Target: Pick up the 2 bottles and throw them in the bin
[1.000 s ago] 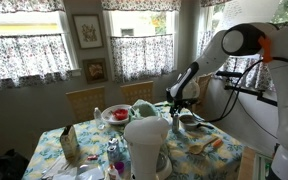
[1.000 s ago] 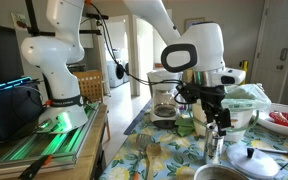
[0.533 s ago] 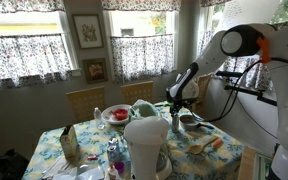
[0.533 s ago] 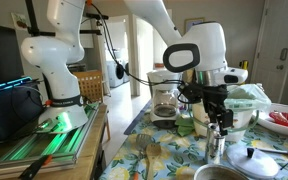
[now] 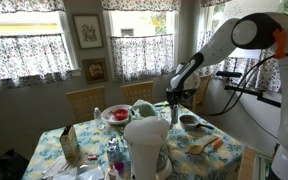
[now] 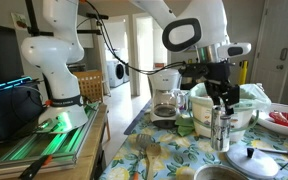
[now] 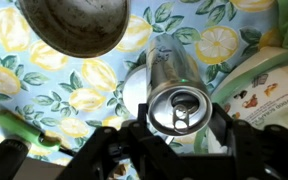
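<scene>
Next, I release the silver drink can from my gripper inside the green-bag-lined cream bin [image 5: 143, 106] [image 7: 260, 108] that stands behind the big white coffee maker.
A slim, silver drink can [image 6: 220, 132] with a pull-tab top [image 7: 178, 106] hangs upright just above the lemon-print tablecloth. My gripper [image 6: 222, 106] is shut on it, one finger on each side of its upper part. In the wrist view the gripper [image 7: 179, 126] frames the silver top from both sides. In an exterior view the same held can [image 5: 174, 113] hangs over the far side of the table. A small white bottle with a reddish top [image 5: 112, 157] seems to stand near the table's front. A cream bin lined with a green bag shows on the table.
A big white coffee maker stands at the table's front. The coffee maker [image 6: 165, 96] and a green cloth [image 6: 185, 120] show behind the gripper in the other exterior view. A metal bowl [image 7: 74, 25], a pot lid [image 6: 260, 160] and a plate of red food [image 5: 116, 114] crowd the table.
The jaws closed on the silver can, which stood on the table. The arm has since risen and lifted it off the cloth.
</scene>
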Controlling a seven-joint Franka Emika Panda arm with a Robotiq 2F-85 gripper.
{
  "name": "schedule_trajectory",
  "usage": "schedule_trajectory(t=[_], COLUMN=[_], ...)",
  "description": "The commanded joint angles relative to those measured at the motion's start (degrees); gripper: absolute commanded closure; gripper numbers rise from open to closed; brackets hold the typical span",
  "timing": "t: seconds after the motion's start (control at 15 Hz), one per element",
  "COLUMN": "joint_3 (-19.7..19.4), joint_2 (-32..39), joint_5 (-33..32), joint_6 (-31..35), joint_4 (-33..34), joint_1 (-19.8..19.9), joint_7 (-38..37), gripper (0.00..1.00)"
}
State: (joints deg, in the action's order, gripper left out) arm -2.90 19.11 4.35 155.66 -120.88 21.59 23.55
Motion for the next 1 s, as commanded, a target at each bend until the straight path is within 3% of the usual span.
schedule_trajectory(t=[0.0, 0.4, 0.93], joint_3=[-3.3, -4.3, -3.1], joint_2=[-10.8, -19.1, -21.5], joint_5=[-6.6, -14.4, -12.4], joint_6=[-5.1, -9.3, -6.2], joint_4=[-4.7, -3.1, -0.2], joint_1=[-3.7, -8.8, -14.0], joint_7=[-0.4, -1.3, 0.8], gripper=[0.62, 0.62, 0.62])
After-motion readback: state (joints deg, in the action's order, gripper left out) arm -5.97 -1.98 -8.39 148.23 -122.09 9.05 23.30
